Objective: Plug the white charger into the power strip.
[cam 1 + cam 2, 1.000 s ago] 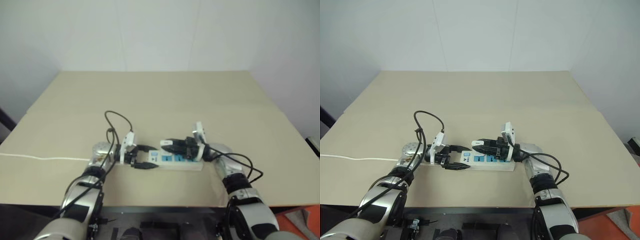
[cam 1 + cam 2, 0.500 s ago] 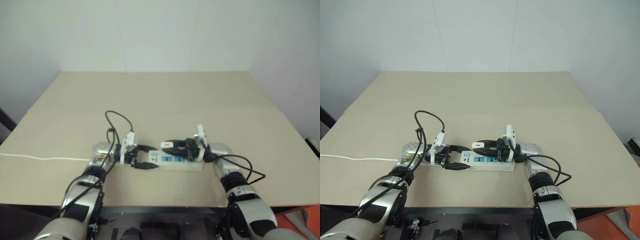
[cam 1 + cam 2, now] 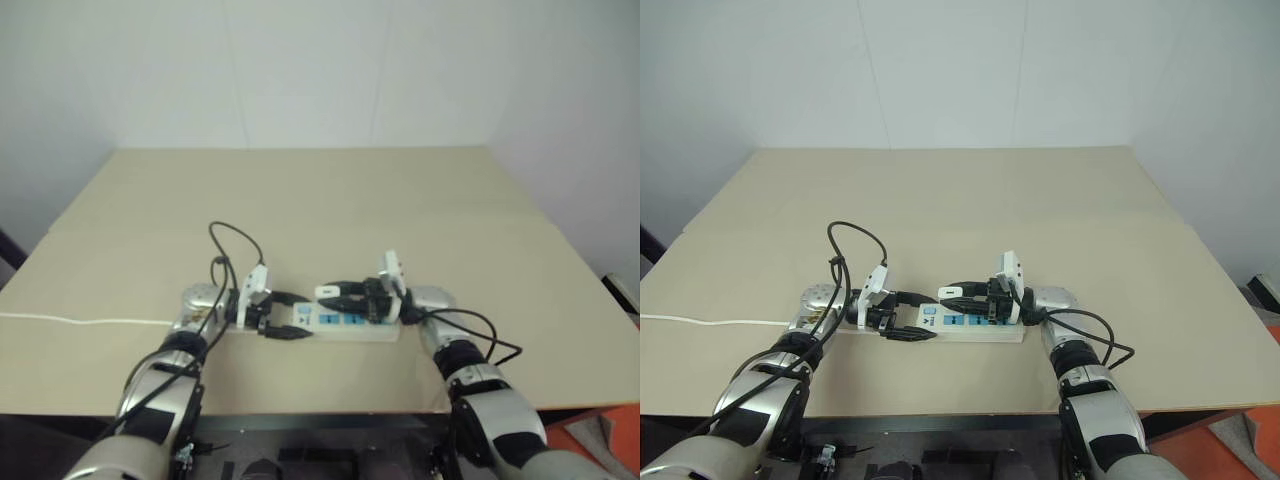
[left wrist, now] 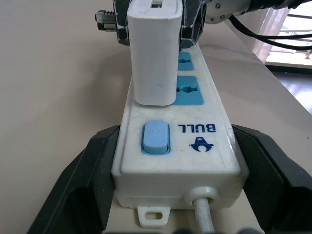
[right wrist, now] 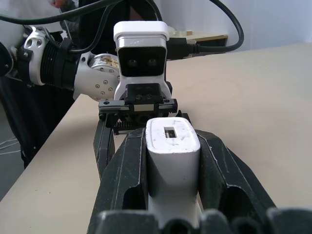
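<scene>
My right gripper holds the white charger near its top above the socket; I will open and grip the charger lower down [image 4: 155,83] before pressing it in.
The power strip [image 4: 195,151] lies on the table near its front edge, a white bar with blue sockets and a blue switch. My left gripper [image 4: 176,134] straddles its cord end, one black finger pressed against each long side. The white charger [image 5: 171,161] is clamped between the fingers of my right gripper [image 3: 950,293], which reaches in level from the right. In the left wrist view the charger [image 4: 154,53] stands with its lower end against the strip's top, over the socket beside the switch. Its prongs are hidden.
The strip's thin white cord [image 3: 700,322] runs left across the tan table [image 3: 970,200] to its edge. Black cables [image 3: 855,240] loop above my left wrist. The table's front edge lies just behind both arms, and walls close off the back.
My right wrist has rolled slightly with the charger still in its grip. The left gripper has stayed put on the strip. The head views have shifted a little.
</scene>
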{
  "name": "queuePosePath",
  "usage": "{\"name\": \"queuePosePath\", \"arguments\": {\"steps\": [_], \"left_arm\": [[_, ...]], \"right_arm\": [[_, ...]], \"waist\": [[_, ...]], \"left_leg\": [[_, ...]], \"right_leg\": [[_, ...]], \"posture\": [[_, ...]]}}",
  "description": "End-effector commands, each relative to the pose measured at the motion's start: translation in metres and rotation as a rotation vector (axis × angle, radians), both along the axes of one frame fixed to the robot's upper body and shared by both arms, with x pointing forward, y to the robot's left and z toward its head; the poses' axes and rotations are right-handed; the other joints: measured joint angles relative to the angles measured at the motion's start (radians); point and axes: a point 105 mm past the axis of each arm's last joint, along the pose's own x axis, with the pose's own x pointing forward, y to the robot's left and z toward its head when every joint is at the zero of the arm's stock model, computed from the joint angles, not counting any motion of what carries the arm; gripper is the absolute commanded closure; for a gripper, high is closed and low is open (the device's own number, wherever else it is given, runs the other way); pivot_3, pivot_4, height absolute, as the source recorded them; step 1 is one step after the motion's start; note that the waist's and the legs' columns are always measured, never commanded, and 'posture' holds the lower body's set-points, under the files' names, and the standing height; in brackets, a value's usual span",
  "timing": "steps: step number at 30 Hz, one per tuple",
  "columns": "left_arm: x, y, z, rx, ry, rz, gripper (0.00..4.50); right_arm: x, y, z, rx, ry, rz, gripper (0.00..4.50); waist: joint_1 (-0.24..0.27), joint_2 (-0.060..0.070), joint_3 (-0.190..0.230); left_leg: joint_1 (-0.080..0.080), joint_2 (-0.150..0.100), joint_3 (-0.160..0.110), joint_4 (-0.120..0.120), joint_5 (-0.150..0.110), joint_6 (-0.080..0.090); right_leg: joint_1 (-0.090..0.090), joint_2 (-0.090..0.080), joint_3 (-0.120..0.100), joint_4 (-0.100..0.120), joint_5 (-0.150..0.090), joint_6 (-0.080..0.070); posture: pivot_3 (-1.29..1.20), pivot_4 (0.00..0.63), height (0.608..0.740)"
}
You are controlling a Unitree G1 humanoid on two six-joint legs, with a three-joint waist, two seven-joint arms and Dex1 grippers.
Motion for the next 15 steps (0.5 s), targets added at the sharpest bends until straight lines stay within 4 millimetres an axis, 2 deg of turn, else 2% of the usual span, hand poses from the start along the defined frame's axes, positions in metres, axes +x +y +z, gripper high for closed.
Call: {"name": "queuePosePath", "arguments": {"steps": [1,6,10,15], "left_arm": [[0.004,-0.004,0.018,-0.022,-0.063,-0.031,1.25],[0.003,-0.003,0.017,-0.012,-0.055,-0.032,1.25],[0.003,-0.003,0.017,-0.011,-0.054,-0.034,1.25],[0.003,-0.003,0.016,-0.014,-0.052,-0.033,1.25]], "right_arm": [[-0.019,-0.005,-0.062,-0.151,0.181,-0.008,3.39],[-0.020,-0.012,-0.072,-0.217,0.207,-0.019,3.39],[-0.017,-0.016,-0.078,-0.271,0.245,-0.041,3.39],[-0.015,-0.018,-0.078,-0.289,0.184,-0.071,3.39]], "waist": [[-0.001,-0.001,-0.001],[-0.001,-0.001,-0.001],[-0.001,-0.001,-0.002],[-0.003,-0.002,-0.004]], "left_leg": [[0.002,0.000,0.000,-0.001,0.000,0.000],[0.012,0.000,0.000,-0.006,0.000,0.000],[0.014,0.000,0.000,-0.007,0.000,0.000],[0.016,0.000,0.000,-0.007,0.000,0.000]], "right_leg": [[0.001,0.000,0.000,0.000,0.000,0.000],[0.013,0.000,0.000,-0.007,-0.002,0.002],[0.013,0.000,0.000,-0.006,-0.002,0.002],[0.014,0.000,0.000,-0.006,-0.004,0.006]], "posture": [[0.00,0.150,0.740],[0.00,0.150,0.740],[0.00,0.150,0.740],[0.00,0.150,0.740]]}}
